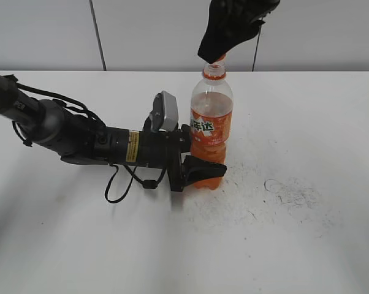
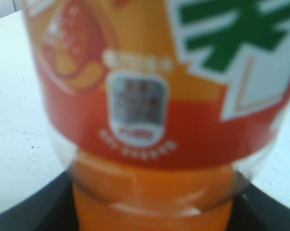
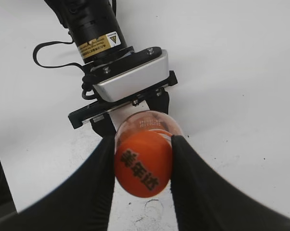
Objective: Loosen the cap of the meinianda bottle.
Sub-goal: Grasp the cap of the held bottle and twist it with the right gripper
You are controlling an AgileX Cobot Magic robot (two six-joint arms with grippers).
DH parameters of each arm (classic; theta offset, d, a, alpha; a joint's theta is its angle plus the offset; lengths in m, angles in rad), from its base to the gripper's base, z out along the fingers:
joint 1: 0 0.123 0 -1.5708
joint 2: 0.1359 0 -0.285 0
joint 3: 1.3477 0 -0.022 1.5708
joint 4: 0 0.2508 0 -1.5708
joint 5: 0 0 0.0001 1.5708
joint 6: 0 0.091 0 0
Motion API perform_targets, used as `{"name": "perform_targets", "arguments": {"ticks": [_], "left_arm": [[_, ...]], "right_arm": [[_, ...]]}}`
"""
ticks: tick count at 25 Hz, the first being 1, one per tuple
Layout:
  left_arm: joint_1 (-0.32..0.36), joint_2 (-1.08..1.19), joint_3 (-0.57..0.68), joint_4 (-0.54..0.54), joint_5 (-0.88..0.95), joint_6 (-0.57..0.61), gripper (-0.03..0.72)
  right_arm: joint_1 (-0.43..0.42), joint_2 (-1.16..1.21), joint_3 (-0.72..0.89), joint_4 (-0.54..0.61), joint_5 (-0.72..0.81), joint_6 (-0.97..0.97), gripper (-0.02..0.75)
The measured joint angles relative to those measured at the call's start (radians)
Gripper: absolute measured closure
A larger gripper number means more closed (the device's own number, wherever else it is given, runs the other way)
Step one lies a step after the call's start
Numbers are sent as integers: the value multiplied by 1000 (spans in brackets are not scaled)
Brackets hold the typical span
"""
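Next, I let go of the orange cap with my right gripper on the dark scuff marks on the white table [image 1: 285, 198] next to the meinianda bottle.
The meinianda bottle [image 1: 211, 131] stands upright on the white table, clear plastic with orange drink and an orange label. My left gripper [image 1: 200, 168] is shut on the bottle's lower body; its label fills the left wrist view [image 2: 150, 96]. My right gripper [image 1: 218, 56] comes down from above and is shut on the orange cap [image 3: 143, 163], whose top with dark print shows between the two black fingers in the right wrist view. In the exterior view only the cap's lower edge [image 1: 219, 59] shows under the fingers.
The left arm [image 1: 68, 131] lies low across the table from the left, with a loose black cable [image 1: 120, 184] beside it. Dark scuff marks [image 1: 292, 190] are on the table to the right of the bottle.
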Motion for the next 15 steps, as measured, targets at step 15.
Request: {"name": "perform_targets", "arguments": {"ticks": [15], "left_arm": [[0, 0, 0, -1, 2, 0, 174]], "right_arm": [[-153, -79, 83, -53, 0, 516, 477]]}}
